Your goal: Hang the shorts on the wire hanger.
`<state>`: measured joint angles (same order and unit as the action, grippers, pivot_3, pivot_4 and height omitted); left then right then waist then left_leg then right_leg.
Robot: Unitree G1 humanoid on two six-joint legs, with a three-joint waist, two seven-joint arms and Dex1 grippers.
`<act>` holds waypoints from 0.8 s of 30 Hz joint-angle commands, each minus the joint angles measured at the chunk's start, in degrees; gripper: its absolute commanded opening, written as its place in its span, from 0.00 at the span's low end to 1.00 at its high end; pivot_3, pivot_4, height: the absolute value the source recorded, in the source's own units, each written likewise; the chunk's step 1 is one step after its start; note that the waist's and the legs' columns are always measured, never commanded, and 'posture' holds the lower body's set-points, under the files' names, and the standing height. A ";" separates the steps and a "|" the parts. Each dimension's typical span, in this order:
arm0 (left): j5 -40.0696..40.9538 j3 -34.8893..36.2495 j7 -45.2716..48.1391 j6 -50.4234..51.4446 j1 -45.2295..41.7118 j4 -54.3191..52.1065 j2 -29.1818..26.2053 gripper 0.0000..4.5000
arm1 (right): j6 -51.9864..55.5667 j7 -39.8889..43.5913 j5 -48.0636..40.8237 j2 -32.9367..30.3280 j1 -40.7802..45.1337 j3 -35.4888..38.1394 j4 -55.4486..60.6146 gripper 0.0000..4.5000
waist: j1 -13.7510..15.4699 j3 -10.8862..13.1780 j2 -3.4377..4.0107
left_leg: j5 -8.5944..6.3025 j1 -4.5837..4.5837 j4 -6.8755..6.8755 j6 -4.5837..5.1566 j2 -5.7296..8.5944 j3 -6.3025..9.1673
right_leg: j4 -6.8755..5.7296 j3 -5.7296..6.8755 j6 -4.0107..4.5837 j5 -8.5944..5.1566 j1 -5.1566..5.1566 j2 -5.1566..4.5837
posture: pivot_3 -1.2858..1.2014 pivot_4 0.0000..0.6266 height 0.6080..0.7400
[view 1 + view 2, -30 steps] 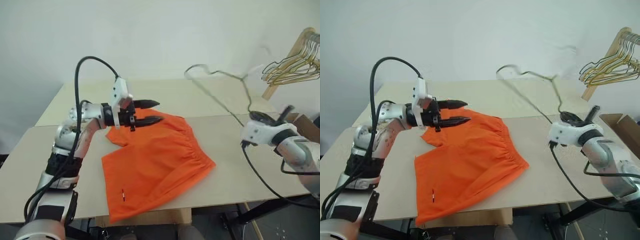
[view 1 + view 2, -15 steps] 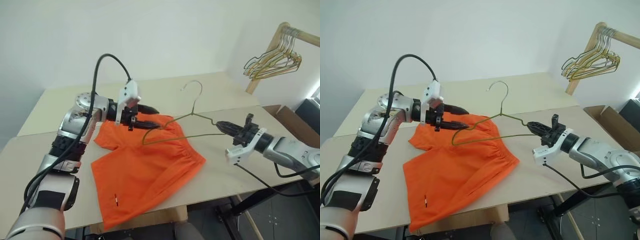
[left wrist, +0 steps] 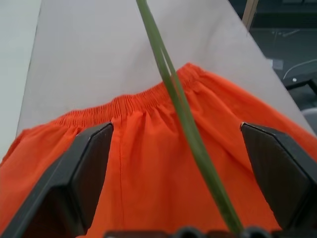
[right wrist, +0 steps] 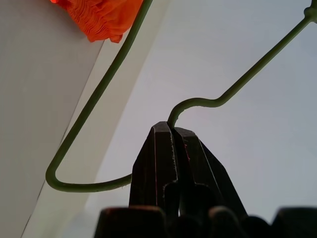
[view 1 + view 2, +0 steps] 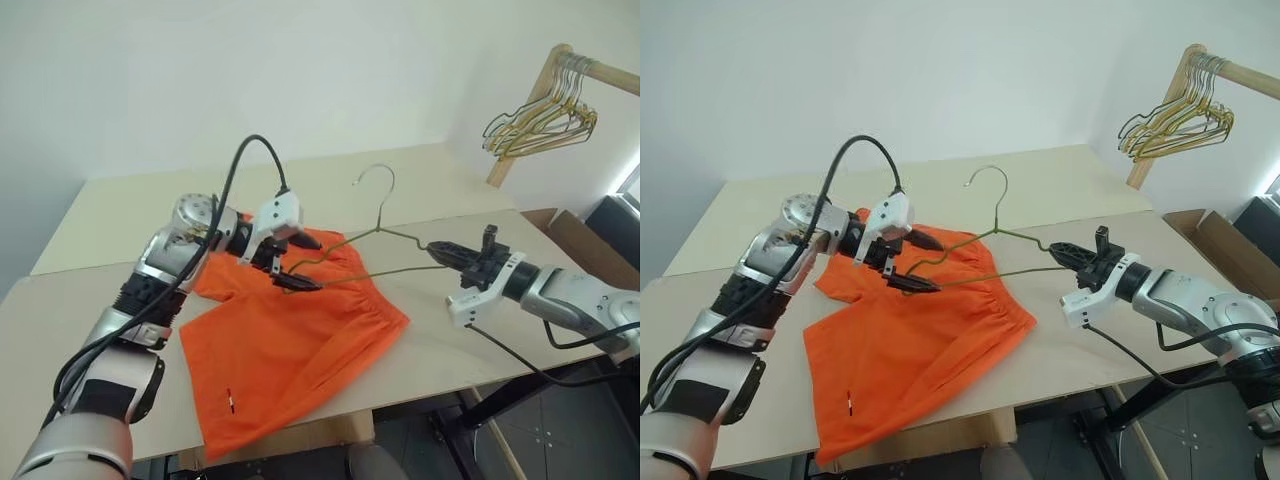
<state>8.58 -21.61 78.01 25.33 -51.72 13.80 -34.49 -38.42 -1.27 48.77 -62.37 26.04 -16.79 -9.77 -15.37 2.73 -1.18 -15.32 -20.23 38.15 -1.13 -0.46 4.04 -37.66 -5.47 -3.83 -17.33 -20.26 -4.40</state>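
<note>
The hanger's shoulder bend is in my right gripper, so next my left gripper clamps the hanger's opposite end first, so that my right gripper can take the hanger's bottom bar [image 5: 425,268].
The orange shorts [image 5: 290,350] lie flat on the table, their gathered waistband [image 3: 133,101] towards the right. Above them the wire hanger [image 5: 382,228] is held roughly level with its hook pointing up. My right gripper [image 5: 440,252] is shut on the hanger's right shoulder, and the wire [image 4: 198,102] bends out from between its fingers. At the shorts' far edge my left gripper [image 5: 303,262] is open and tilted down. The hanger's left end passes between its wide-apart fingers [image 3: 84,168] without being clamped.
The shorts lie on a pale wooden table [image 5: 450,190] made of two joined boards. A wooden rack with a bunch of gold and grey wire hangers [image 5: 540,115] stands at the far right. A cardboard box [image 5: 570,230] sits beyond the table's right edge.
The camera view has swung right. My right gripper brought the hanger down and left over the shorts. My left gripper lowered, tilted down and opened wider around the hanger's left end.
</note>
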 commanded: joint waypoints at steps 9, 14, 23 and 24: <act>-4.19 -2.92 0.06 6.89 -1.98 -2.80 -0.04 0.64 | -0.59 -0.30 0.10 0.46 3.62 2.89 0.31 0.00 | 0.03 0.00 0.00 | 0.00 0.01 0.00 0.00 0.00 0.04 | -0.04 0.02 0.00 0.00 0.00 0.01 | 0.42 0.00 1.00; -4.30 -2.04 -0.98 6.93 -2.12 -2.58 0.31 0.32 | -0.55 -0.55 0.59 0.50 3.69 2.98 0.26 0.00 | 0.03 0.00 0.00 | 0.00 0.00 0.00 0.00 0.02 0.04 | -0.03 0.01 0.00 0.00 0.00 -0.01 | 0.42 0.00 1.00; -5.95 -2.00 -4.58 8.68 -2.57 -1.32 1.17 0.01 | -2.49 -1.59 1.32 0.33 3.71 3.08 0.92 0.00 | 0.11 0.00 0.00 | 0.00 0.02 0.01 0.00 0.03 0.07 | -0.07 0.01 0.00 0.00 -0.01 -0.01 | 0.43 0.00 1.00; -6.03 -1.83 -4.88 8.90 -2.62 -0.96 1.25 0.00 | -3.34 -1.11 0.43 0.00 3.26 3.18 1.20 0.06 | 0.14 0.00 0.00 | 0.00 0.01 0.02 0.00 0.04 0.07 | -0.07 0.01 0.00 0.00 0.00 -0.02 | 0.43 0.00 1.00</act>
<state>3.03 -23.91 73.55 34.00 -51.81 13.33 -33.66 -40.12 -1.54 50.53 -61.97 28.25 -16.43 -10.17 -15.23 2.72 -1.18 -15.32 -20.22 38.18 -1.13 -0.42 4.11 -37.73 -5.46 -3.83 -17.33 -20.27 -4.42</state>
